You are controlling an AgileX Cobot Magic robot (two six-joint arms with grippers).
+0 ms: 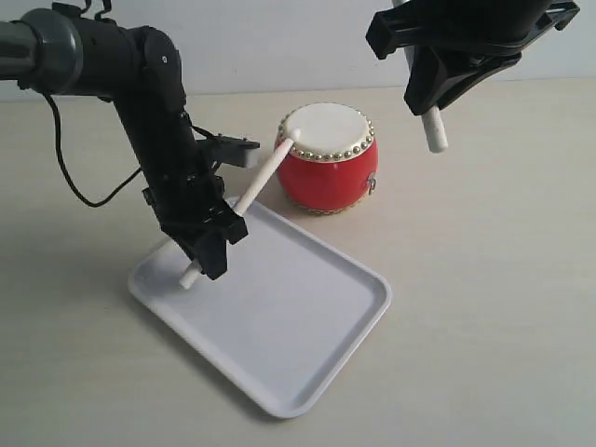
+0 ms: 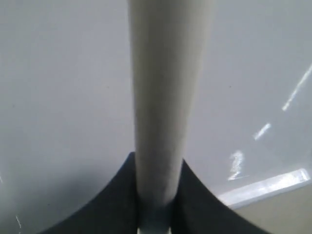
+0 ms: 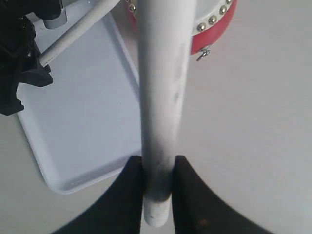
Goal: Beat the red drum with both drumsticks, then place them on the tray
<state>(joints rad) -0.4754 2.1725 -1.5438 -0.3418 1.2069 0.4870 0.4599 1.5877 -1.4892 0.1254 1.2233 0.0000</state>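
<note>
The drumstick in my right gripper will be put down lengthwise along the middle of the white tray (image 1: pixel 272 286) (image 3: pixel 84 103), a little toward the red drum.
The red drum (image 1: pixel 328 158) with its cream skin and gold studs stands on the table behind the white tray (image 1: pixel 307 326). My left gripper (image 1: pixel 212 244) is shut on one drumstick (image 1: pixel 264 175), low over the tray's far left corner; the stick slants up and its tip rests on the drum's left rim. My right gripper (image 1: pixel 428 93) hangs high to the right of the drum, shut on the other drumstick (image 1: pixel 435 130), whose end points down. In the right wrist view that drumstick (image 3: pixel 161 97) runs between the jaws, over the drum (image 3: pixel 214 27) and tray (image 3: pixel 83 122).
The pale tabletop (image 1: pixel 494 279) lies bare to the right of the tray and the drum. The left arm's black cable (image 1: pixel 70 177) hangs over the table at the left. In the left wrist view the drumstick (image 2: pixel 163 97), the gripper's fingers, the glossy tray (image 2: pixel 58 97) surface and a bit of tabletop show.
</note>
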